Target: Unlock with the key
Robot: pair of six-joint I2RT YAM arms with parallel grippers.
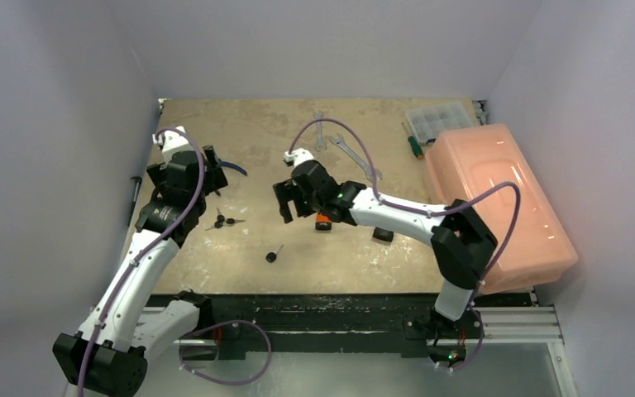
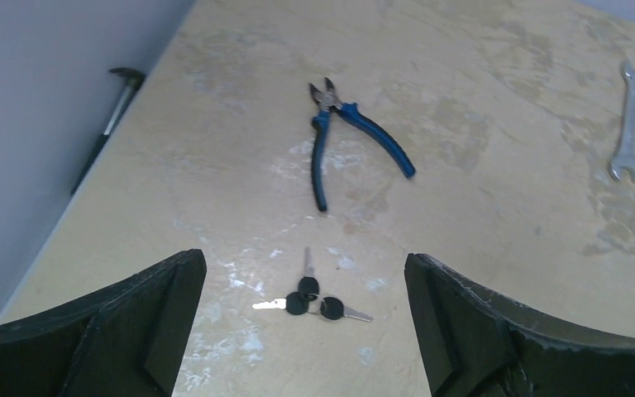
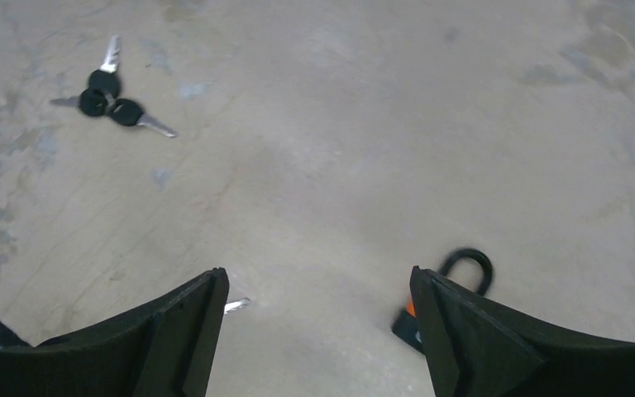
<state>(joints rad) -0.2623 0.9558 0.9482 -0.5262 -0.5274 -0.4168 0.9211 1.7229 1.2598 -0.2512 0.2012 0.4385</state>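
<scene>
Next, I close my right gripper on the black head (image 1: pixel 230 222) (image 3: pixel 126 112) of the key in the bunch whose blade points toward the orange and black padlock.
A small orange and black padlock (image 1: pixel 323 222) lies on the table under my right wrist; in the right wrist view its black shackle (image 3: pixel 469 263) sticks out from behind the right finger. My right gripper (image 1: pixel 288 205) (image 3: pixel 318 277) hangs open and empty just left of the lock. A single black-headed key (image 1: pixel 274 255) lies nearer the front, and its silver tip (image 3: pixel 236 305) peeks past the left finger. A bunch of three black-headed keys (image 1: pixel 225 221) (image 2: pixel 310 299) (image 3: pixel 112 95) lies below my left gripper (image 1: pixel 213 179) (image 2: pixel 304 260), which is open and empty above it.
Blue-handled pliers (image 2: pixel 355 136) lie beyond the key bunch. Wrenches (image 1: pixel 354 153) (image 2: pixel 628 124) lie at the back middle. A small black block (image 1: pixel 383 235) sits right of the padlock. A pink bin (image 1: pixel 496 198), a screwdriver (image 1: pixel 413 142) and a clear parts box (image 1: pixel 440 118) fill the right side.
</scene>
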